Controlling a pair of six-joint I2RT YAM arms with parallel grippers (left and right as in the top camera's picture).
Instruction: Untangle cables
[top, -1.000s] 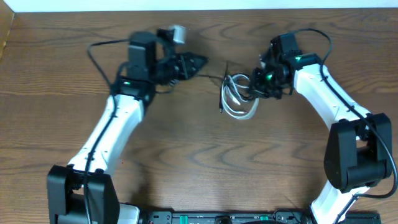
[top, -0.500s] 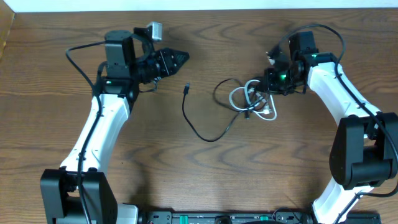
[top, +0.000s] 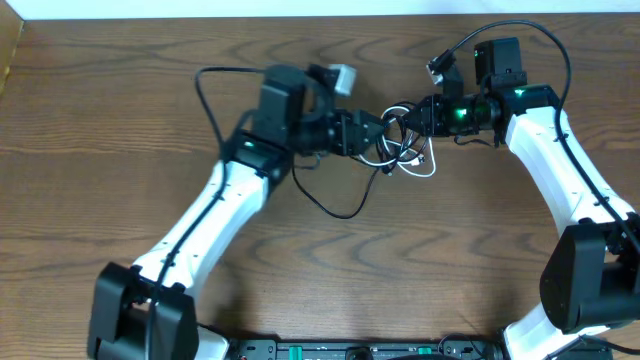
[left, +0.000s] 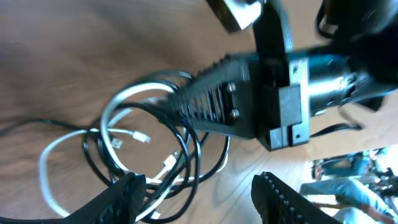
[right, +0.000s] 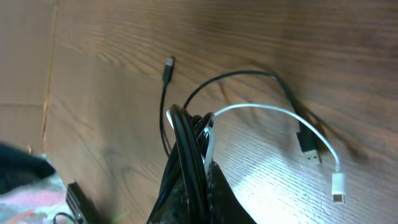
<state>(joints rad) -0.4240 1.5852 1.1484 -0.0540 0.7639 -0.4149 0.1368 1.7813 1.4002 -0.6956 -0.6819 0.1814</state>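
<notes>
The robot's left gripper needs to close on the black cable's loops (top: 383, 150) (left: 196, 163) on the side of the tangle facing it, and leave the white loops to the right gripper.
The cables hang as one tangle of black (left: 186, 134) and white (left: 118, 106) loops. My right gripper (top: 415, 118) is shut on it, and black and white strands run together between its jaws (right: 196, 180). A white plug (right: 337, 186), a black USB plug (right: 309, 142) and a small black plug (right: 169, 64) hang loose above the wood. In the overhead view, the black cable (top: 335, 208) trails in a loop toward the table's front. My left gripper (top: 385, 135) is open (left: 208, 202) right at the tangle, with some loops lying in the gap by its left finger (left: 124, 199).
The wooden table (top: 120, 120) carries nothing else near the cables. The two grippers are nose to nose at the back centre, and the right gripper's ridged finger (left: 217, 99) fills the middle of the left wrist view. A dark rail (top: 350, 350) runs along the front edge.
My left arm has swung right, from the far left up to the tangle, and its jaws have opened. The right gripper, still shut, has lifted the tangle higher.
</notes>
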